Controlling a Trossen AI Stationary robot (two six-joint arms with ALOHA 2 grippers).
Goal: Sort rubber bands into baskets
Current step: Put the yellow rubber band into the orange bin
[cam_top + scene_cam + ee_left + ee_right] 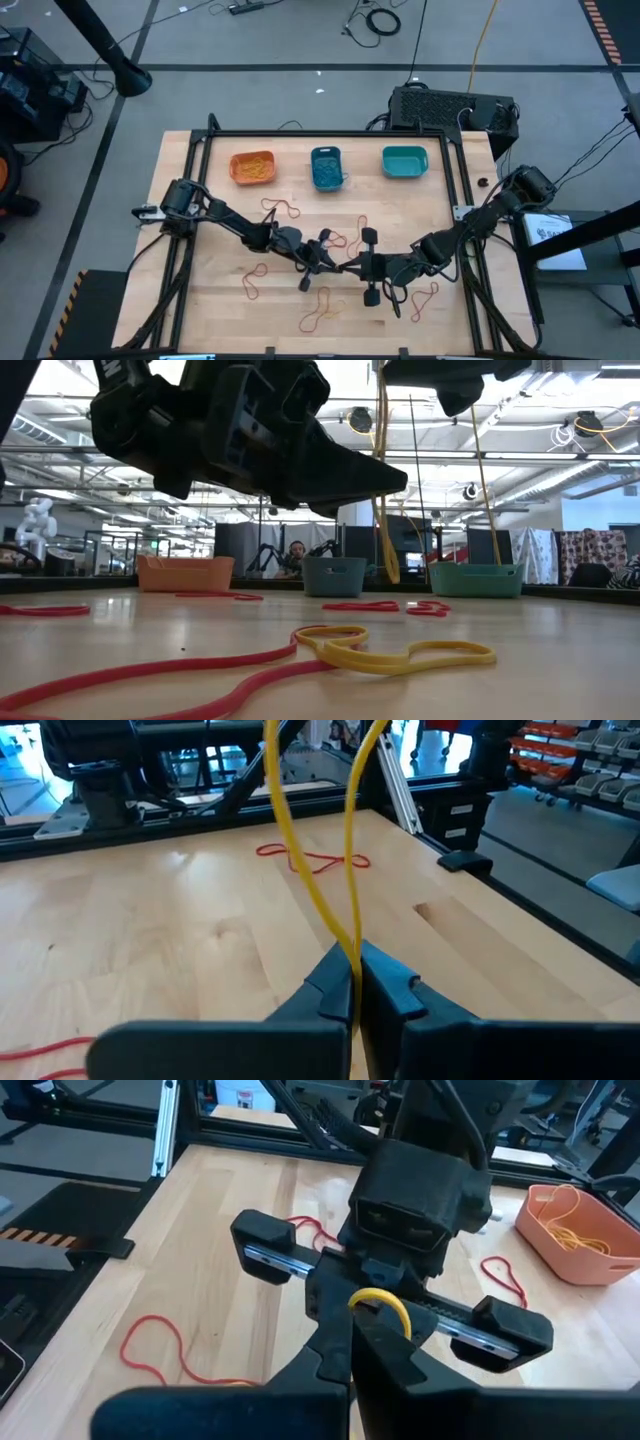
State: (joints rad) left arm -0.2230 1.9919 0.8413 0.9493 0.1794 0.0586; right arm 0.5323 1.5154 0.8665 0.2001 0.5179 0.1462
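My left gripper will release the yellow rubber band that I am placing, so that it rests on top of the yellow rubber bands in the orange basket (254,169).
A yellow rubber band (383,490) is held up over the table's middle, between my two grippers. My left gripper (338,262) comes in from the table's left, and my right gripper (352,266) faces it from the right. Both are shut on the band, the right one higher than the left. The orange basket (252,167), the blue basket (327,167) and the teal basket (404,161) stand in a row along the far edge. The orange one holds yellow bands and the blue one holds blue bands. Several red bands (280,208) lie flat on the wood. My left gripper pinches the yellow band between its two shut fingers at one spot (350,948), coming in about level from the table's left. Two strands (285,830) run up from the fingertips. The band is clear of the table. My right gripper pinches the yellow band at its fingertips, coming in about level from the table's right. A short arc of the band (385,1300) curves out beside the fingers. In the low view the band's lower end (391,572) hangs clear of the table.
A yellow band (400,652) and a red band (150,675) lie near the front edge. More red bands lie at the front left (255,280), the front right (425,298) and the front middle (320,310). A black frame rail (330,133) runs behind the baskets.
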